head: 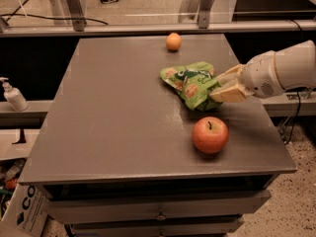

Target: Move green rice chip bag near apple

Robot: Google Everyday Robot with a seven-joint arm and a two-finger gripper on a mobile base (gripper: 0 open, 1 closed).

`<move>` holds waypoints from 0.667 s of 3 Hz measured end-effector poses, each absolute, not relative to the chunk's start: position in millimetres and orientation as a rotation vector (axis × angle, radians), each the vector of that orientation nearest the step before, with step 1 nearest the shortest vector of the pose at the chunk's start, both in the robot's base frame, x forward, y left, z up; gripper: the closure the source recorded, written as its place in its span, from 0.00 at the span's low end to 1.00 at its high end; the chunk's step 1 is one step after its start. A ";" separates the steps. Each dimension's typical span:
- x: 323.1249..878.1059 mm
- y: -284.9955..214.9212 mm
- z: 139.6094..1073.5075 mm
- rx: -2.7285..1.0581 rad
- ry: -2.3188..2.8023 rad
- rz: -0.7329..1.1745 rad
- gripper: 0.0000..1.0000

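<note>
Next, my gripper lets go of the green rice chip bag on the grey table (208, 95), where I will set it close behind the red-orange apple.
The green rice chip bag (190, 82) is crinkled and lies on the grey table (113, 112), right of the middle. My gripper (219, 87) comes in from the right on a white arm and is shut on the bag's right end. The red-orange apple (210, 135) stands on the table just in front of the bag and gripper, a short gap away from them.
A small orange fruit (173, 41) sits near the table's far edge. A white pump bottle (12, 95) stands on a ledge to the left. A railing and metal posts run behind the table. Drawers sit under the table's front edge.
</note>
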State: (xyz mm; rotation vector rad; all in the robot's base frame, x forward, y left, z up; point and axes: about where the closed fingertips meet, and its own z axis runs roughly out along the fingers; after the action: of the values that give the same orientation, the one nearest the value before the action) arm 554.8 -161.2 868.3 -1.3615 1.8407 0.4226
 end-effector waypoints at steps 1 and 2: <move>540.8 -178.5 864.0 -1.372 1.884 0.413 1.00; 527.3 -190.0 856.7 -1.391 1.924 0.411 1.00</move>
State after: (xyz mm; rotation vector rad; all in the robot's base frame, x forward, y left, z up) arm 527.3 -190.0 856.7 -1.3909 1.9239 0.4112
